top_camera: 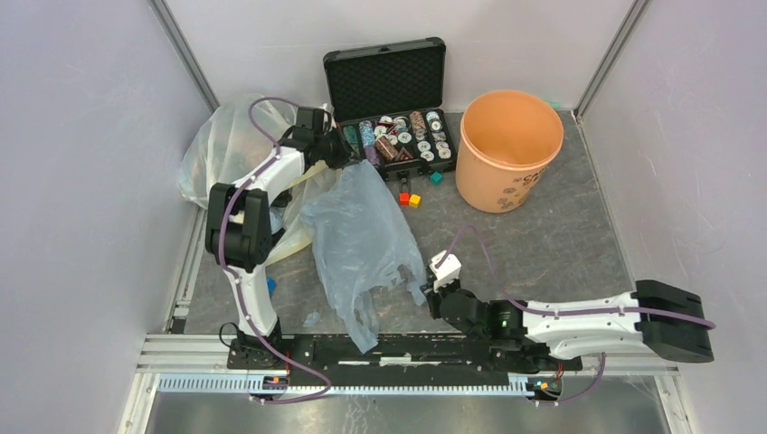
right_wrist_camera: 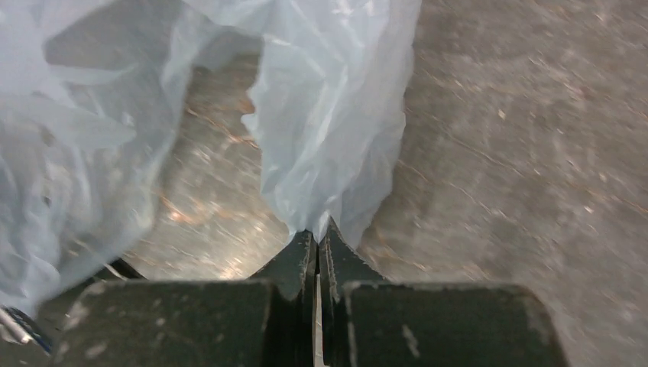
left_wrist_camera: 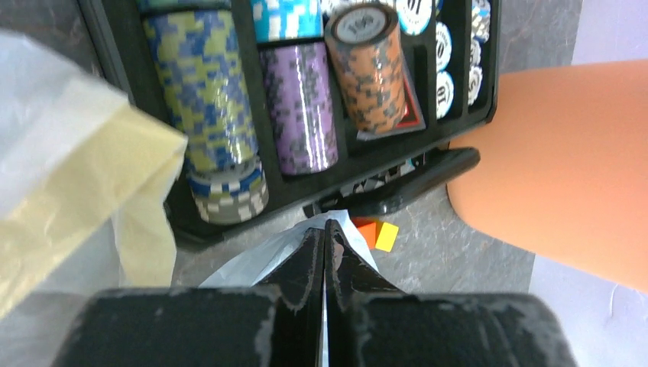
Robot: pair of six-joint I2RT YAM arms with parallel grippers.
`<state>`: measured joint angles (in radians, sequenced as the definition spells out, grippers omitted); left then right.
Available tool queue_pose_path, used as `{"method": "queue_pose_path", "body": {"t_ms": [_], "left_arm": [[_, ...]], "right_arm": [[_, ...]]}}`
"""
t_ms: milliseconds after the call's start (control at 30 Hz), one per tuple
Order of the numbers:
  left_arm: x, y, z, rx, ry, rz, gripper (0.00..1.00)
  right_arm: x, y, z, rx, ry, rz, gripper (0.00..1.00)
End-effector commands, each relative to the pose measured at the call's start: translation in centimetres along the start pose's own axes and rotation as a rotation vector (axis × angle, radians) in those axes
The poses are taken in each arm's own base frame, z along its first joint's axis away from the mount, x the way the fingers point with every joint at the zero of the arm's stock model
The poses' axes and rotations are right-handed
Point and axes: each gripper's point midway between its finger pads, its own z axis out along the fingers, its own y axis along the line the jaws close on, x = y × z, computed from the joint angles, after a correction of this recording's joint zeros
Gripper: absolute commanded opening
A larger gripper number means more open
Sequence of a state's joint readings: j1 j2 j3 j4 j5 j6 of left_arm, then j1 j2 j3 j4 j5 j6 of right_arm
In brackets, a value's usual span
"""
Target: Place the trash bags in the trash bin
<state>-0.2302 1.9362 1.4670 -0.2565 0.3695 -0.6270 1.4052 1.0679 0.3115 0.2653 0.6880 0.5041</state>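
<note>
My left gripper is holding the pale blue trash bag's far corner while the film lies stretched flat, so it should open and take the bag's middle (top_camera: 364, 240).
The pale blue trash bag (top_camera: 362, 240) lies stretched across the middle of the grey table. My left gripper (top_camera: 336, 155) is shut on its far upper corner, next to the black case; the left wrist view shows blue film (left_wrist_camera: 252, 260) pinched at the closed gripper (left_wrist_camera: 325, 229). My right gripper (top_camera: 430, 291) is shut on the bag's near right edge, and the film (right_wrist_camera: 336, 115) rises out of the closed right gripper (right_wrist_camera: 317, 233). The orange-tan trash bin (top_camera: 508, 149) stands upright and open at the back right, apart from both grippers; its wall (left_wrist_camera: 565, 168) fills the right of the left wrist view.
An open black case (top_camera: 391, 99) of poker chips (left_wrist_camera: 298, 99) sits at the back centre. A large yellowish bag (top_camera: 226, 149) lies behind the left arm and shows in the left wrist view (left_wrist_camera: 76, 176). Small red, yellow and teal cubes (top_camera: 409, 199) lie in front of the case.
</note>
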Motion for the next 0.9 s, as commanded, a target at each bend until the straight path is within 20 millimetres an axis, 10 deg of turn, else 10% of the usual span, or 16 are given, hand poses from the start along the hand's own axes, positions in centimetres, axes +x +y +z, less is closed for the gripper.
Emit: {"method": "queue_pose_path", "body": {"t_ms": [0,233,333,533,867], "left_arm": [[-2.5,0.1,1.3,-0.027,-0.026,0.027,0.02],[-3.6,-1.5,2.4,0.021,-0.016,0.001,0.02],[-3.2,-3.3,1.7,0.096,0.019,0.0,0.2],[-4.0,-8.0,-4.2,0.191,-0.028,0.066,0.66],[-0.9,-9.1,-13.5,0.111,-0.094,0.12,0.93]], "right_arm": [[2.5,-3.9,-2.3,0.118,0.113,-0.047,0.0],[0.7,-1.5,-3.6,-0.094,0.039,-0.028,0.0],[-0.4,-1.0,-3.6,-0.101,0.027,-0.045,0.0],[-3.1,1.5,-2.6,-0.129,0.023,-0.082,0.0],[-4.5,3.4,-1.2,-0.125,0.017,-0.061,0.0]]}}
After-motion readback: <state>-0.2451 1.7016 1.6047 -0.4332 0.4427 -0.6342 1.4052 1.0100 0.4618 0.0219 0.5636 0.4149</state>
